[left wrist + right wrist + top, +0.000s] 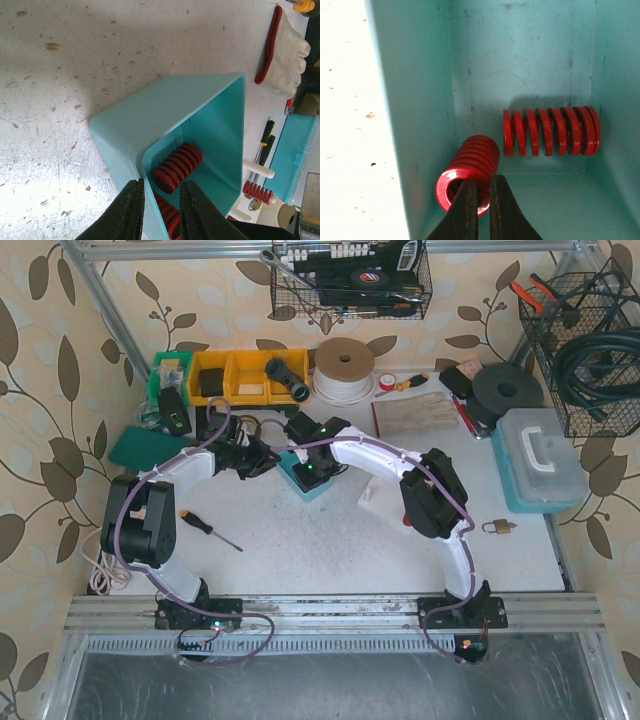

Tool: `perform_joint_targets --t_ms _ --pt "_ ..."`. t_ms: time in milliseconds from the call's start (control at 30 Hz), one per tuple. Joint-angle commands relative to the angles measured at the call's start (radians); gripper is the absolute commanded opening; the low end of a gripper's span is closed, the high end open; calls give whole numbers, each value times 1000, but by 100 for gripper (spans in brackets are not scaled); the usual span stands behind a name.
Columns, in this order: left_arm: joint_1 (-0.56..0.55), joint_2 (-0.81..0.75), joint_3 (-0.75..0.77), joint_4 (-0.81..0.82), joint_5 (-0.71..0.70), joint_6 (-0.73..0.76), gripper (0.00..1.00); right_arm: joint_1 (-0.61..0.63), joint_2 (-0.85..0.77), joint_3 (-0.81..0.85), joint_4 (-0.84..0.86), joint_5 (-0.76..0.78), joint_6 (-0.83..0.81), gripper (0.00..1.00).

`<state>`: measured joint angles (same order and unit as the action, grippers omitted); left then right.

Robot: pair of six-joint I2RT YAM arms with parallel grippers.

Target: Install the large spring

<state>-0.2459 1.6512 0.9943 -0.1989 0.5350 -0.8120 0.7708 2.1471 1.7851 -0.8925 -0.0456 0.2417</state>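
Observation:
The large spring is pinched only at its rim by my right gripper, with one finger inside its hole, so next I open, back away and grip across the large spring's body [476, 154].
A teal bin [322, 487] sits mid-table, under both wrists. Inside it lie two thick red springs. My right gripper [482, 179] is shut on the rim of the nearer large spring [470, 162], one finger in its bore and one outside. This spring leans into the bin's left corner. The second spring [550, 131] lies flat near the bin's front wall. My left gripper [161, 184] straddles the bin's wall [150, 200] at a corner, one finger outside and one inside, part open around it. From that side one spring [177, 166] shows in the bin, and another lies below it.
A white fixture carrying a smaller red spring [257, 191] stands just past the bin. A screwdriver [210, 529] lies front left and a padlock [498, 528] right. A teal toolbox [538, 458], glove [415, 412], cord roll [344, 370] and yellow bins [240, 375] line the back.

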Motion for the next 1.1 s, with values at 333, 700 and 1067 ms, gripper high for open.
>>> perform_joint_targets --t_ms 333,700,1067 --pt "0 -12 -19 -4 27 3 26 -8 53 66 -16 44 10 0" --pt "0 -17 -14 -13 29 10 26 -8 19 129 -78 36 122 10" --pt "0 -13 -10 -23 33 10 25 15 96 219 -215 96 422 39"
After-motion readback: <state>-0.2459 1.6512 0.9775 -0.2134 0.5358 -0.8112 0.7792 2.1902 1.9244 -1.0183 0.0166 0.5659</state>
